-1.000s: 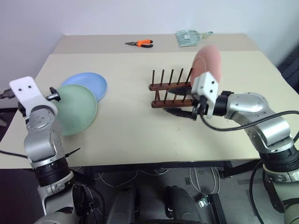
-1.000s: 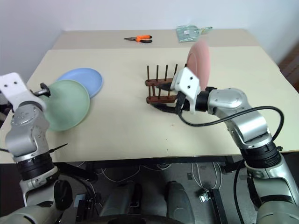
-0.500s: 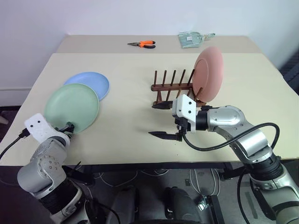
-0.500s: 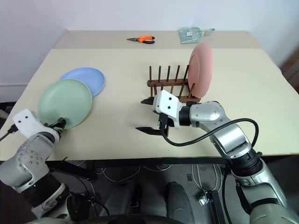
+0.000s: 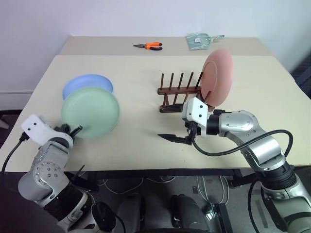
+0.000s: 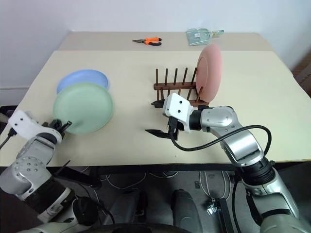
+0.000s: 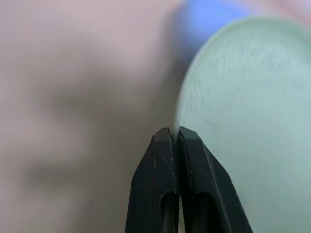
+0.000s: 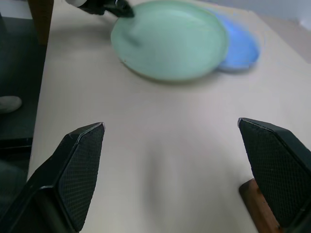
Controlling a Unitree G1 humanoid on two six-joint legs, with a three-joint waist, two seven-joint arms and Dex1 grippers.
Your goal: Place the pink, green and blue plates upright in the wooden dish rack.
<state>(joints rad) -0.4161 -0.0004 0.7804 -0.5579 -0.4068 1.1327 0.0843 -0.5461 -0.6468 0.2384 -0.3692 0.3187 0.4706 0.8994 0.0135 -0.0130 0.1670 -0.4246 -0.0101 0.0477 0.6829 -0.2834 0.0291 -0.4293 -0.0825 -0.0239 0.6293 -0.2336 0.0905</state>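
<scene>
Next, my left gripper passes the green plate to my right gripper and lets go, above the tabletop beside the rack's free pegs (image 5: pixel 150 66).
The pink plate (image 5: pixel 217 76) stands upright at the right end of the wooden dish rack (image 5: pixel 179 91). My left gripper (image 5: pixel 75 130) is shut on the near rim of the green plate (image 5: pixel 91 115), which tilts up off the table. In the left wrist view the fingers (image 7: pixel 155 160) are pinched together on the green plate (image 7: pixel 243 121). The blue plate (image 5: pixel 87 82) lies flat behind it, partly covered. My right gripper (image 6: pixel 156 117) is open in front of the rack, pointing left, with nothing in it. Its fingers (image 8: pixel 73 179) spread wide toward the green plate (image 8: pixel 170 39).
Orange-handled pliers (image 5: pixel 148 45) and a translucent green dustpan (image 5: pixel 199 40) lie on the far table. Bare tabletop (image 5: pixel 136 121) separates the plates from the rack. The rack's left pegs (image 5: pixel 172 82) stand free. The table's front edge (image 5: pixel 146 167) runs just below both grippers.
My left gripper has shut on the green plate's rim and nudged it a little to the right. My right gripper drew back from the rack, opened wide and now holds still.
</scene>
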